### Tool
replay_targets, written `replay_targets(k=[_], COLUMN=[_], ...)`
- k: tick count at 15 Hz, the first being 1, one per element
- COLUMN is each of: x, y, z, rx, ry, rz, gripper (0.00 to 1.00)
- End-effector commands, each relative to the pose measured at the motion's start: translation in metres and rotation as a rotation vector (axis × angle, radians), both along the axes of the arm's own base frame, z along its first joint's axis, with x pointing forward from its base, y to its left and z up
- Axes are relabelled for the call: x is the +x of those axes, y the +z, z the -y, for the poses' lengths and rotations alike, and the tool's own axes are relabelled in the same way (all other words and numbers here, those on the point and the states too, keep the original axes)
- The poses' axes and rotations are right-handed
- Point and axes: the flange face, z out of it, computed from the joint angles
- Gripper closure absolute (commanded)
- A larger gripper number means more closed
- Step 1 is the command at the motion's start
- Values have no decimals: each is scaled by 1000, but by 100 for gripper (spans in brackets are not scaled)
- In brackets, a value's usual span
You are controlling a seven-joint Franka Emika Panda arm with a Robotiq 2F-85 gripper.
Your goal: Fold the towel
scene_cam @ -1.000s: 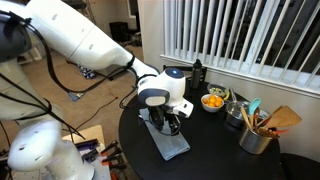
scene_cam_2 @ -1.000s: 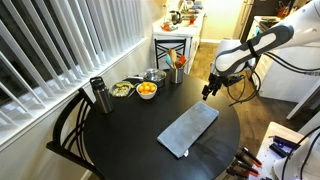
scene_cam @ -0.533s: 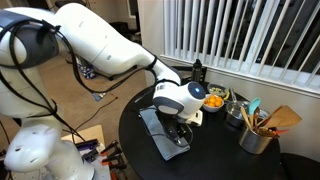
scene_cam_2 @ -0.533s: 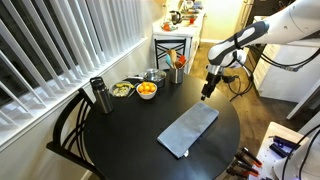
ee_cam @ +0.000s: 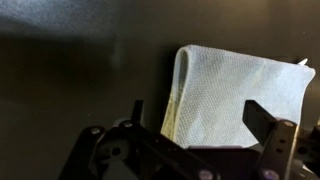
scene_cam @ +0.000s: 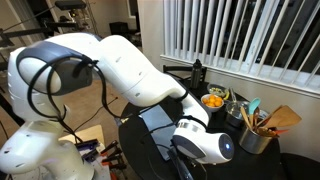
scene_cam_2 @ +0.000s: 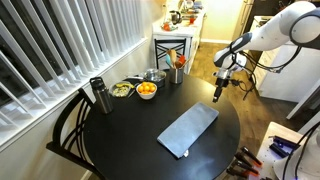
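Note:
Next, my gripper will go down to the folded edge (scene_cam: 179,161) (ee_cam: 174,123) of the grey towel and close there, pinching the layers between both fingers.
The grey towel (scene_cam_2: 190,130) lies flat as a long folded rectangle on the round black table (scene_cam_2: 120,140). It also shows in an exterior view (scene_cam: 155,121), partly hidden behind the arm. In the wrist view the towel (ee_cam: 240,95) appears pale and woven, with a folded edge on its left side. My gripper (scene_cam_2: 217,91) hangs above the table's rim beyond the towel's end, apart from it. In the wrist view the gripper (ee_cam: 200,120) is open and empty, with both fingers (ee_cam: 265,120) spread, only the right one overlapping the towel.
A bowl of oranges (scene_cam_2: 147,89), a salad bowl (scene_cam_2: 122,90), a black flask (scene_cam_2: 98,95), a pot (scene_cam_2: 154,76) and a utensil holder (scene_cam: 258,135) stand along the window side. A chair (scene_cam_2: 70,125) stands at the table. The arm's wrist (scene_cam: 205,148) fills the foreground.
My arm has swung away from over the towel toward the table's edge and closer to one exterior camera. The towel has not moved.

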Motion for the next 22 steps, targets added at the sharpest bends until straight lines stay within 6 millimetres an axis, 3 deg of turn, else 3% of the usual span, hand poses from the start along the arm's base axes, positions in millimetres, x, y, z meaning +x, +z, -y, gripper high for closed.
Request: replay_targets(k=[1, 7, 22], x=[14, 24, 26], y=[-12, -6, -53], z=[0, -9, -22], rx=[40, 12, 37], ry=[3, -124, -197], rz=[13, 9, -33], gripper=[0, 0, 0])
